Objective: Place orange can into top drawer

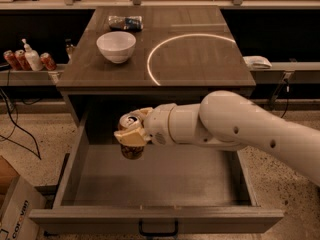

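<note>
My gripper will let go of the orange can on the open drawer's bottom, midway back behind the black pull handle [143, 176].
The orange can [130, 122] has a silver top and is held upright inside the open top drawer [155, 219], near its back left. My gripper [132, 134] is shut on the can, its cream fingers wrapped round the can's upper body. Whether the can's base touches the drawer floor I cannot tell. The drawer is pulled fully out, its black pull handle [158, 230] at the front edge. My white arm reaches in from the right.
On the tabletop stand a white bowl [116, 46] and, behind it, a can lying on its side. A bright light ring [190, 54] lies on the wood. Red cans and a pump bottle [31, 57] stand on the left shelf. A cardboard box [12, 209] is at lower left.
</note>
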